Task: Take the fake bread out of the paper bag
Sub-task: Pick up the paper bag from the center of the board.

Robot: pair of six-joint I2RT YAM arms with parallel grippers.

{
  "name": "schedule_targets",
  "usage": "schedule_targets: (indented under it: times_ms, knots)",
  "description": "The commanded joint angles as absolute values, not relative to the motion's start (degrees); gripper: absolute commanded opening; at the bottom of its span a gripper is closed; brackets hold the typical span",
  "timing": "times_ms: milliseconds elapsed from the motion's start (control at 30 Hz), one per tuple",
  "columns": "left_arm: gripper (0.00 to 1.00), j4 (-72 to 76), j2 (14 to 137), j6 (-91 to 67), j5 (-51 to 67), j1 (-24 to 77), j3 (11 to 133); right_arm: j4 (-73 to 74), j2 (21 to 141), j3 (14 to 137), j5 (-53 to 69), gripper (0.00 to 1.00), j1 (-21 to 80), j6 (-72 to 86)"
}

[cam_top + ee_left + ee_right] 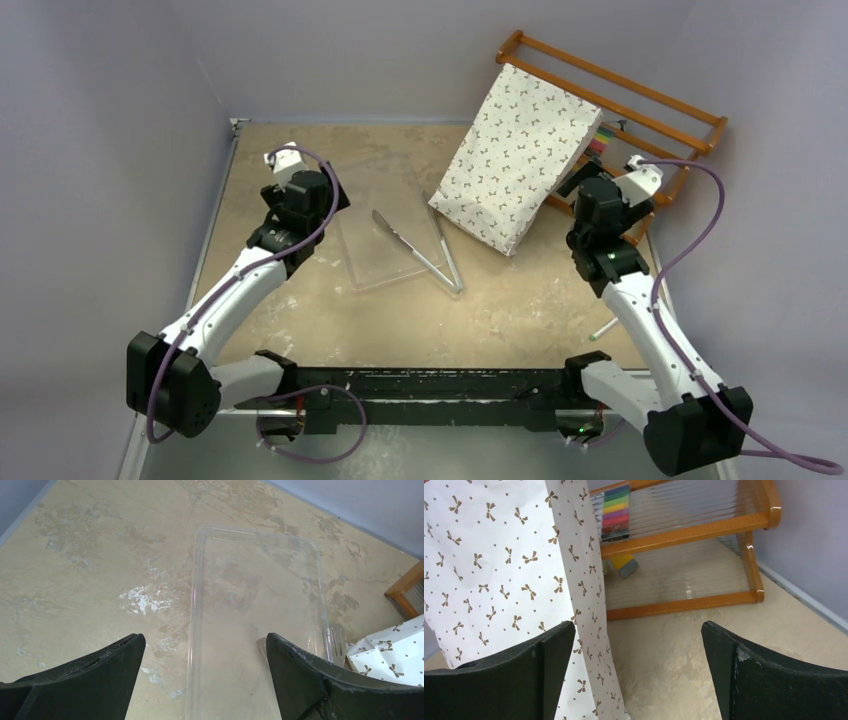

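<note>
Next, I close my right gripper on the upper part of the paper bag's side edge (580,146) (553,522), just below the bag's open top and beside the coloured items.
The paper bag (515,155), white with small brown bow marks, leans against a wooden rack at the back right; it also shows in the right wrist view (499,570) and at the edge of the left wrist view (390,652). No fake bread is in view; the bag's inside is hidden. My right gripper (638,672) is open and empty just right of the bag's lower side edge. It shows in the top view (590,195) too. My left gripper (205,672) is open and empty above the near left edge of the clear tray; in the top view (300,190) it is far from the bag.
A clear plastic tray (385,225) lies mid-table, also in the left wrist view (260,535). Metal tongs (425,250) lie across its right edge. An orange wooden rack (640,95) with coloured items (614,512) stands behind the bag. Walls close the table on three sides.
</note>
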State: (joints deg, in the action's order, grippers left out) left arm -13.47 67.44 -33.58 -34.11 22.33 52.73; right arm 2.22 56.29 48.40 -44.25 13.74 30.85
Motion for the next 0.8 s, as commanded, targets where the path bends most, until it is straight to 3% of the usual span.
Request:
schedule_targets:
  times_ms: [0, 233, 767]
  knots:
    - [0.92, -14.9, 66.1, -35.0, -34.1, 23.5, 55.5, 9.3, 54.7, 52.2, -49.5, 1.0, 14.9, 33.5]
    - [0.92, -15.9, 66.3, -35.5, -31.0, 24.3, 56.6, 0.3, 52.0, 51.5, -41.7, 0.95, 14.9, 22.9]
    - [0.92, -14.5, 66.8, -36.2, -26.1, 26.5, 56.3, -7.6, 68.7, 59.9, -37.4, 0.89, 8.2, 18.0]
